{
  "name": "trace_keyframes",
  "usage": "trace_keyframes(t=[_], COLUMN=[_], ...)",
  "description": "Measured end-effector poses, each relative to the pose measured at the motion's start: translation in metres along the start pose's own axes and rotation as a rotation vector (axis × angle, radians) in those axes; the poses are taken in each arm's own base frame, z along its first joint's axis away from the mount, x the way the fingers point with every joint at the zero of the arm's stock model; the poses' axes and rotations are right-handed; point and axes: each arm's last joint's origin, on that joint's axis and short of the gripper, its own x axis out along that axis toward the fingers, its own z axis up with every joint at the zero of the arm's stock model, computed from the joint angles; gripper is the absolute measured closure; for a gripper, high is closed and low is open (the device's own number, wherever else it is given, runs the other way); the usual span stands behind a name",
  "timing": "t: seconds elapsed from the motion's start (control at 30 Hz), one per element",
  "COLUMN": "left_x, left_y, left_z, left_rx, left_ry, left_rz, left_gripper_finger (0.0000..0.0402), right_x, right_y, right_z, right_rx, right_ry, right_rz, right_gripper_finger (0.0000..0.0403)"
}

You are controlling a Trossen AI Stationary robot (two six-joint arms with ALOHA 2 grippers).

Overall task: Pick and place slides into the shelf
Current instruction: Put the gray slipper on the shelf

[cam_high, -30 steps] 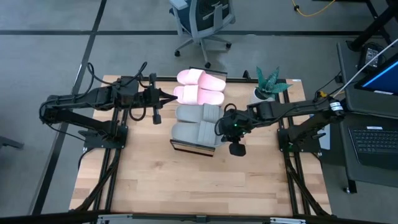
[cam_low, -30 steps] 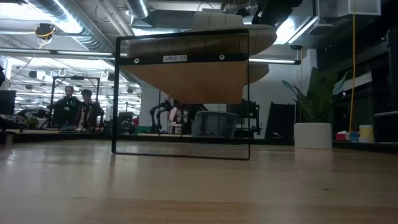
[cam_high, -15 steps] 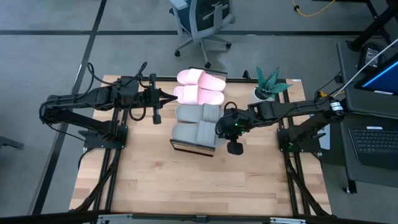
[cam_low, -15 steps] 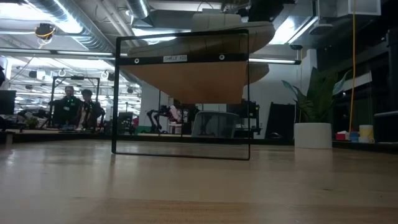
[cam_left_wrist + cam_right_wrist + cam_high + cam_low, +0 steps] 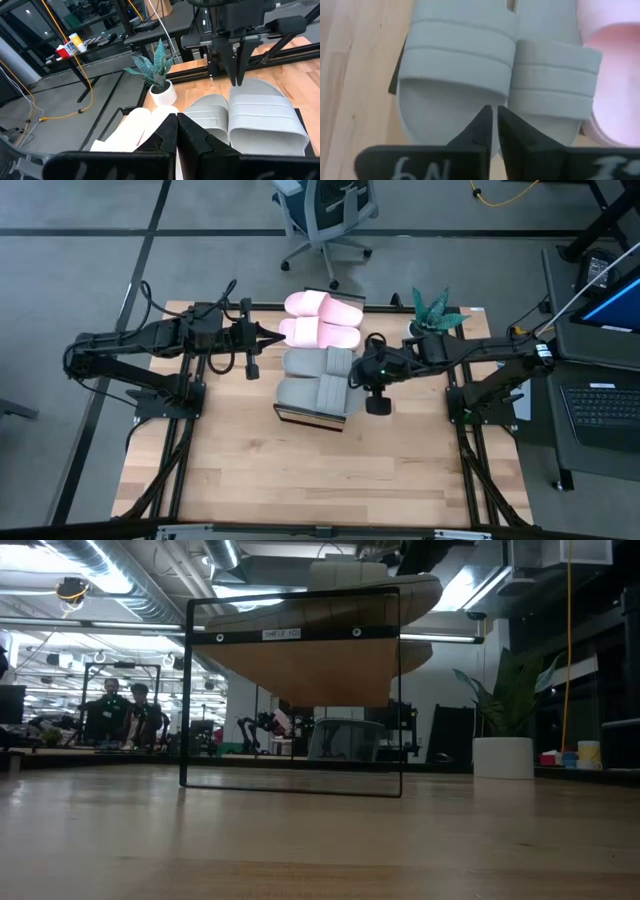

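My right gripper needs to pinch the inner corner (image 5: 504,92) of the nearer grey-green slide's strap and pull it even, because that strap sits deeper on the shelf than the other grey-green strap.
On the shelf (image 5: 308,420) four slides lie side by side: two pale pink (image 5: 322,305) (image 5: 322,333) on the far part and two grey-green (image 5: 318,362) (image 5: 315,392) on the near part. My left gripper (image 5: 278,337) (image 5: 176,122) is shut and level, its tips at the left end of the nearer pink slide (image 5: 135,130). My right gripper (image 5: 358,375) (image 5: 494,117) is slightly open and points down over the right ends of the grey-green slides (image 5: 460,55) (image 5: 552,75). It also shows across the shelf in the left wrist view (image 5: 235,80). My left gripper comes level from the table's left, with its shut tips at the end of the nearer pink slide; I cannot tell whether they touch it. My right gripper points down from above over the grey-green slides' right ends; I cannot tell whether its tips touch a slide.
A potted plant in a white pot (image 5: 425,330) (image 5: 503,757) stands at the table's far right, close behind the right arm. An office chair (image 5: 325,210) is beyond the far edge. The shelf frame (image 5: 300,634) stands raised over the tabletop. People sit far off in the room (image 5: 125,710).
My right gripper has moved a little toward the table's far edge along the right ends of the grey-green slides, opening slightly. The slides and my left arm have kept still.
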Motion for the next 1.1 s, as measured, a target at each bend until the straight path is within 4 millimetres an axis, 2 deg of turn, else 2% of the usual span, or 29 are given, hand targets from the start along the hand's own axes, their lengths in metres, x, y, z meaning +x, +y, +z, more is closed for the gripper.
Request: trace_keyframes(t=[0.3, 0.47, 0.63, 1.1], left_x=[0.0, 0.0, 0.0, 0.0], left_y=[0.0, 0.0, 0.0, 0.0], left_z=[0.0, 0.0, 0.0, 0.0], left_rx=[0.0, 0.007, 0.008, 0.008], left_ry=[0.0, 0.0, 0.0, 0.0], left_rz=[0.0, 0.0, 0.0, 0.0], left_gripper_finger=[0.04, 0.04, 0.0401, 0.0399], right_x=[0.001, 0.017, 0.033, 0.034], right_y=[-0.007, -0.004, -0.002, -0.002], right_z=[0.004, 0.003, 0.003, 0.007], right_rx=[-0.032, -0.095, -0.148, -0.121], right_ry=[-0.038, 0.021, 0.067, 0.031], right_rz=[-0.038, -0.036, -0.031, -0.034], right_gripper_finger=[0.0292, 0.027, 0.0269, 0.031])
